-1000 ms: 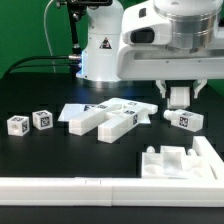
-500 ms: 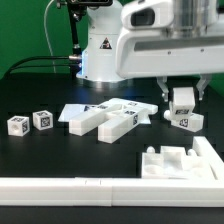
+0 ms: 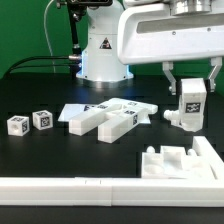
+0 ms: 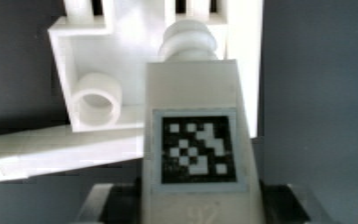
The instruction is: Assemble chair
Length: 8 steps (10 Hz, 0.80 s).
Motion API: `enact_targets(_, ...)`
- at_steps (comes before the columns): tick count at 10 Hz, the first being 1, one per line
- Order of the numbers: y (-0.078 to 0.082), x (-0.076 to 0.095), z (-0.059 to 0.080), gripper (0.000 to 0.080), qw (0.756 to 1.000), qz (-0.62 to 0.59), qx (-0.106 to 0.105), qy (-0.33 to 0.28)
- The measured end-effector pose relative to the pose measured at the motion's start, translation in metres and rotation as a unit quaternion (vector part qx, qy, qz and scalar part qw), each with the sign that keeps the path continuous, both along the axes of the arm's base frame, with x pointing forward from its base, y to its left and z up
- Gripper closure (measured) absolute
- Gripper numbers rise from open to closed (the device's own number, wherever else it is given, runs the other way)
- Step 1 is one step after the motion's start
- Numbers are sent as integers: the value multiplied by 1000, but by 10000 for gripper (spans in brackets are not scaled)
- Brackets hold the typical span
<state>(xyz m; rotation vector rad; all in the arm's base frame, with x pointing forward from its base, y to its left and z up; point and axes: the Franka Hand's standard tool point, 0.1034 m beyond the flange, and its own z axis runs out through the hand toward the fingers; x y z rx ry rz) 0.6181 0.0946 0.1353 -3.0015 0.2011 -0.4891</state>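
Next, I let go of the white tagged chair post, now held upright above the table, upright in the white blocky panel's corner (image 3: 202, 170) (image 4: 179, 102), next to the long rail.
My gripper (image 3: 192, 80) is shut on a white tagged chair post (image 3: 193, 98) and holds it upright, lifted above the table at the exterior view's right. Just below it lies another white tagged piece (image 3: 183, 119). In the wrist view the held post (image 4: 197, 130) fills the middle with its black-and-white tag facing the camera, the dark fingers (image 4: 114, 205) pressing on both sides. Several white chair pieces (image 3: 108, 118) lie in a heap at the table's middle. Two small tagged cubes (image 3: 30, 122) sit at the left. A white blocky panel (image 3: 175, 161) lies at the front right.
A long low white rail (image 3: 100, 190) runs along the table's front edge. The robot's white base (image 3: 100, 50) stands at the back with black cables to its left. In the wrist view a white slotted piece with a round socket (image 4: 101, 100) lies beneath the held post.
My gripper has risen with the tagged post in it, lifting it off the piece beneath and turning it upright with its tag facing the exterior camera.
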Motion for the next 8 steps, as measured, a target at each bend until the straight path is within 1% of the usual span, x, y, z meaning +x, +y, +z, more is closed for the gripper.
enact_targets(1, 0, 13, -5, 515, 999, 1, -9, -50)
enact_targets(2, -8, 22, -8, 515, 997, 18, -23, -70)
enact_targets(3, -18, 36, -6, 515, 992, 16, -35, -120)
enact_targets(4, -6, 42, -11, 515, 983, 18, -44, -180)
enact_targets(5, -4, 38, -18, 515, 979, 23, -52, -197)
enact_targets(6, -6, 35, -24, 515, 982, 24, -52, -182)
enact_targets(7, -3, 34, -25, 515, 982, 25, -51, -179)
enact_targets(8, 4, 31, -33, 515, 983, 25, -51, -173)
